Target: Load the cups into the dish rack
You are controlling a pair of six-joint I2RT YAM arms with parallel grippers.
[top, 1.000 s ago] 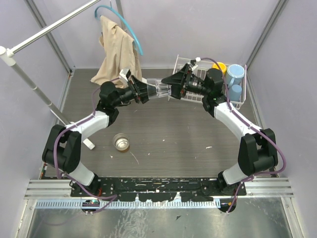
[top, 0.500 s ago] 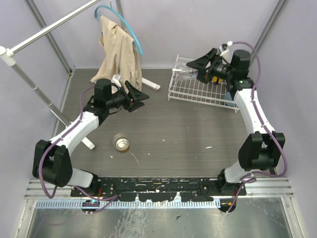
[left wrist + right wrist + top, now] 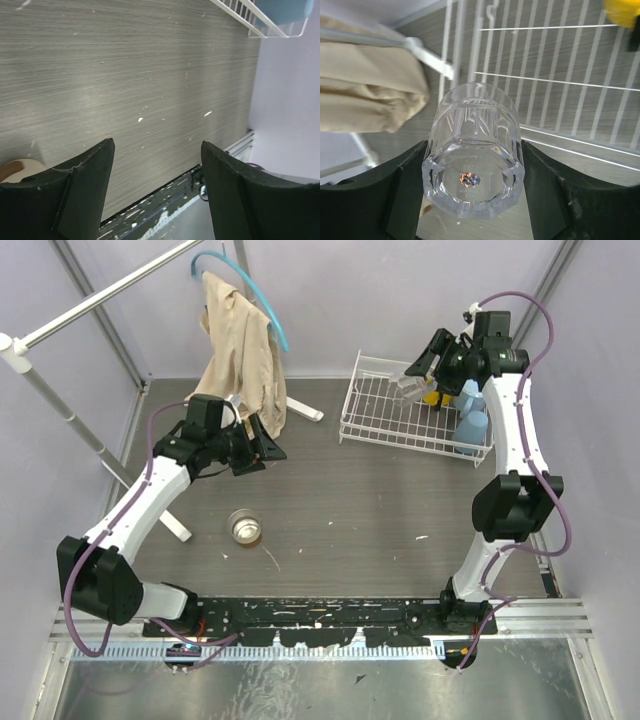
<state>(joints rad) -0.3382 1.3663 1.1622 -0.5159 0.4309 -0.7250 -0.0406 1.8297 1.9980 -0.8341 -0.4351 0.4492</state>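
Observation:
The clear glass cup, now tilted above the rack, will be put down in the rack point(image 3: 437, 422) point(image 3: 617, 117) beside the front light blue cup by my right gripper.
My right gripper point(image 3: 420, 375) is shut on the clear glass cup point(image 3: 472, 155) and holds it tilted in the air above the far side of the white wire dish rack point(image 3: 385, 412). The rack's wires point(image 3: 545, 80) show behind the glass. A yellow-orange mug point(image 3: 436, 397) and light blue cups point(image 3: 470, 427) stand at the rack's right end, partly hidden by the arm. The silvery metal cup point(image 3: 243, 527) stands on the table left of centre. My left gripper point(image 3: 268, 446) is open and empty above the table, behind the metal cup.
A beige cloth point(image 3: 238, 345) hangs on a white pole stand point(image 3: 70, 410) at the back left. Its foot point(image 3: 180, 531) lies near the metal cup. The enclosure wall is close behind the rack. The left wrist view shows the rack's corner point(image 3: 265, 27).
Both grippers were at the glass cup in the middle. The left gripper let go and drew back left; the right arm carried the glass up over the rack.

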